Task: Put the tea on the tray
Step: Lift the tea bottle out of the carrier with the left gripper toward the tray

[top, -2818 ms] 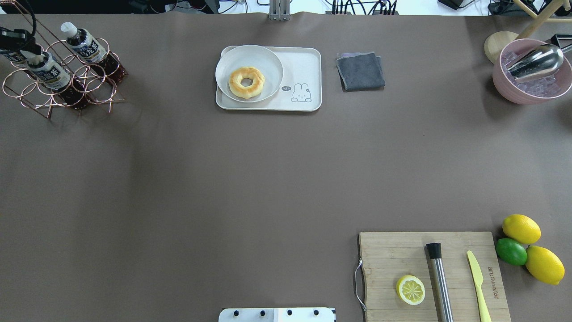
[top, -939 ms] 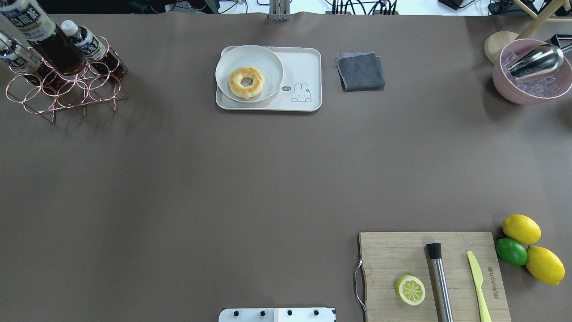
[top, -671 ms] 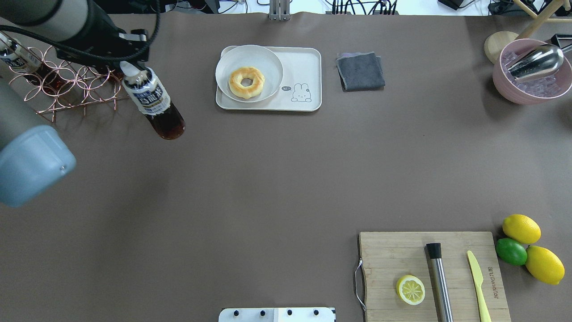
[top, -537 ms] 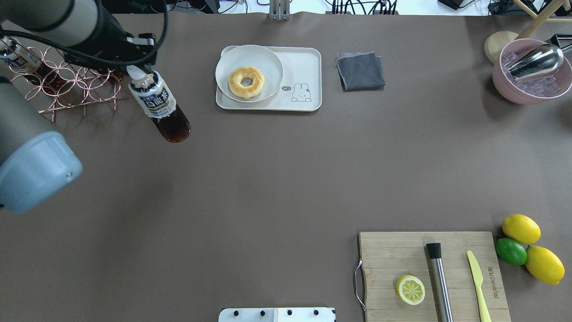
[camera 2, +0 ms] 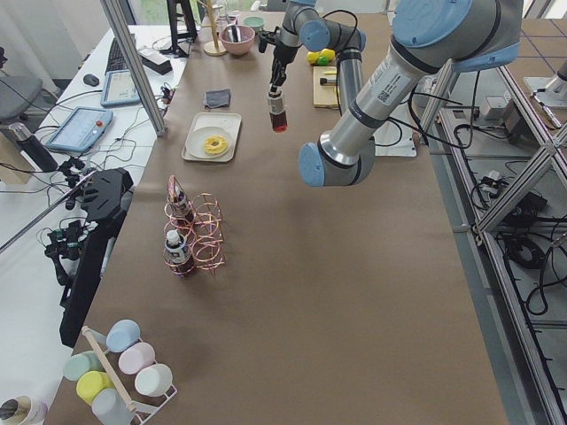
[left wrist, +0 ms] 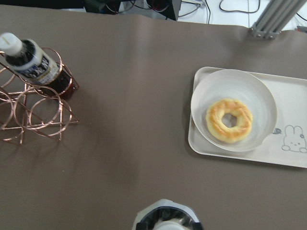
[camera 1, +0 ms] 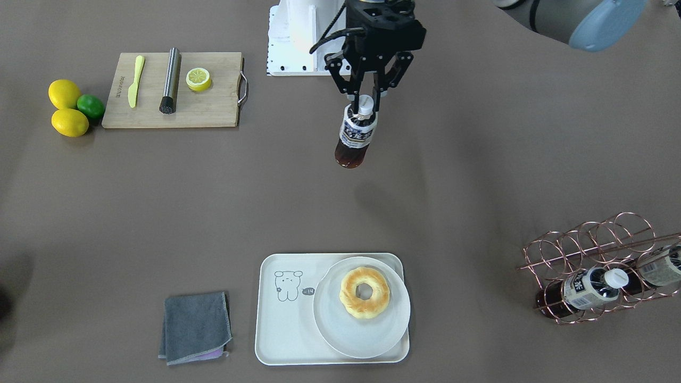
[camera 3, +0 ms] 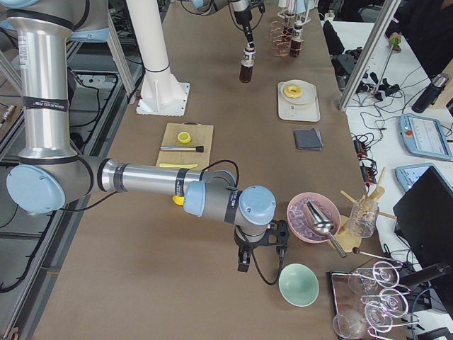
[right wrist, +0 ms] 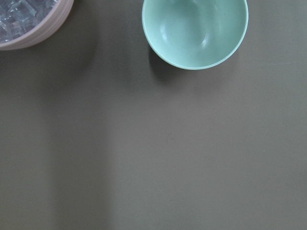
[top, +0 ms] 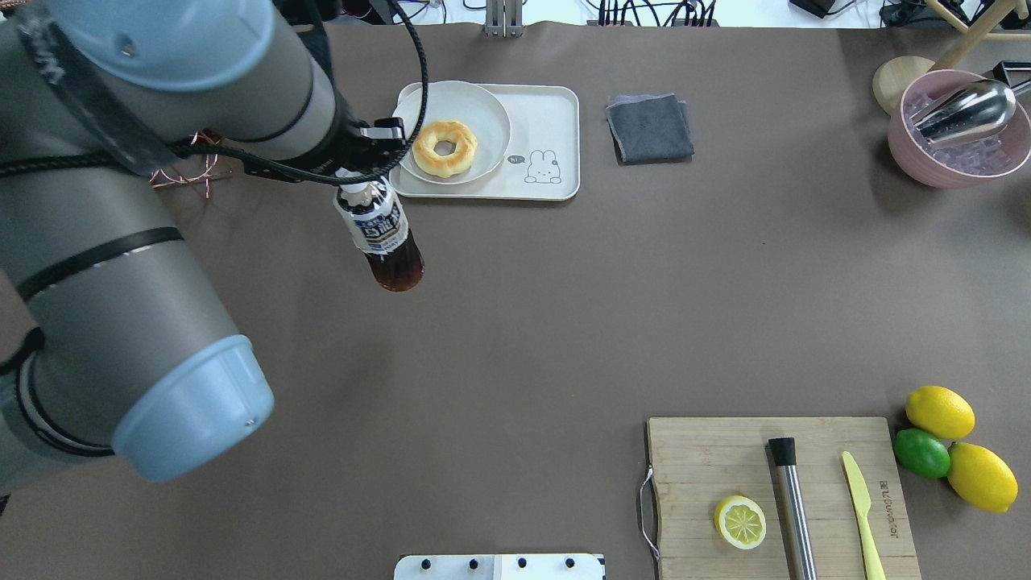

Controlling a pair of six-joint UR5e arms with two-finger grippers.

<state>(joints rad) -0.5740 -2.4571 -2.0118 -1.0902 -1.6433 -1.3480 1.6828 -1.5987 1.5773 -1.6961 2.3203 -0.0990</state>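
Next, I set the tea with my left gripper on the bare table [camera 1: 321, 170] between the cutting board and the tray.
My left gripper [camera 1: 364, 103] is shut on the neck of the tea [camera 1: 355, 135], a clear bottle of dark reddish-brown liquid with a white cap. It holds the bottle upright above the table. In the overhead view the tea [top: 380, 234] hangs just left of and nearer than the tray [top: 548, 121]. The cream tray [camera 1: 282, 330] has a line-drawn animal and carries a round white plate [camera 1: 340, 330] with a donut [camera 1: 365, 292]. My right gripper [camera 3: 258, 258] shows in the exterior left and right views, near a green bowl [right wrist: 195, 31]; it is wide open.
A copper wire rack [camera 1: 596, 255] at the table's left end holds two more bottles [camera 1: 585, 290]. A grey cloth [top: 649, 127] lies right of the tray. A cutting board [top: 725, 451] with a lemon half, muddler and knife, and a pink ice bowl [top: 958, 133], are on the right.
My left arm has lifted the tea out of the wire rack and carried it rightward, from beside the rack to just short of the tray's left edge.
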